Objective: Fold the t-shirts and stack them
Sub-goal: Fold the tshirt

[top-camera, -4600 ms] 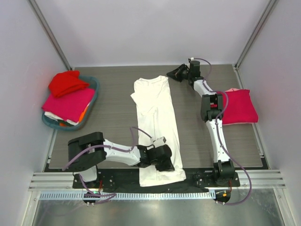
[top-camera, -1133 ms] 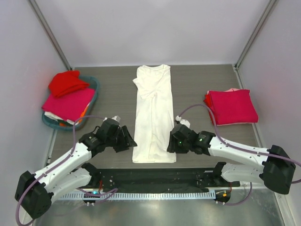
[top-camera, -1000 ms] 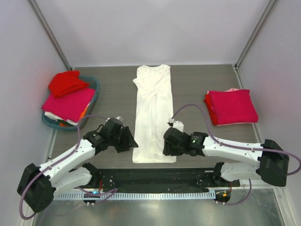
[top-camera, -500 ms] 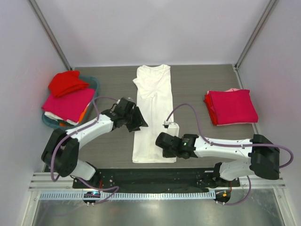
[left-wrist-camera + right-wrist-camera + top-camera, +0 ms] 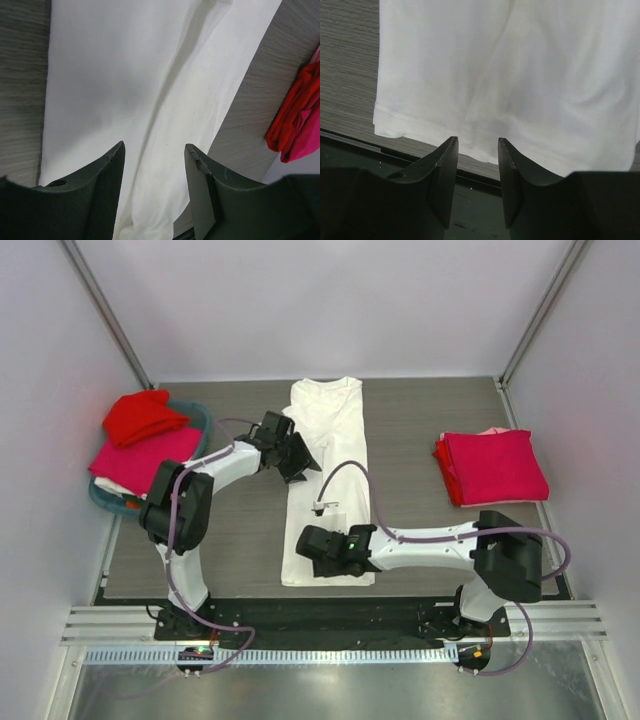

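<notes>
The white t-shirt's folded side ripples near the hem, so the right gripper needs to pinch the hem at the middle crease [image 5: 476,150] and pull it toward the front.
The white t-shirt [image 5: 338,435] lies on the grey table as a long narrow strip, collar at the far end, hem near the front edge; no print shows. My left gripper [image 5: 298,462] is open and empty over the strip's left edge in its upper half; in the left wrist view [image 5: 154,146] white cloth [image 5: 125,75] lies beneath it. My right gripper [image 5: 308,546] is open and empty over the hem's left part; in the right wrist view [image 5: 477,140] the hem [image 5: 520,75] lies just ahead of the fingertips. Folded magenta and red tees [image 5: 495,465] are stacked at the right.
A teal basket [image 5: 198,418] at the far left holds a red tee [image 5: 140,415], a magenta tee [image 5: 145,460] and other cloth. The black front rail [image 5: 480,200] runs just past the hem. The stack also shows at the right edge of the left wrist view [image 5: 300,115].
Both arms swung in from the shirt's lower sides. The left gripper moved up and away to the strip's upper left edge. The right gripper slid left across the hem.
</notes>
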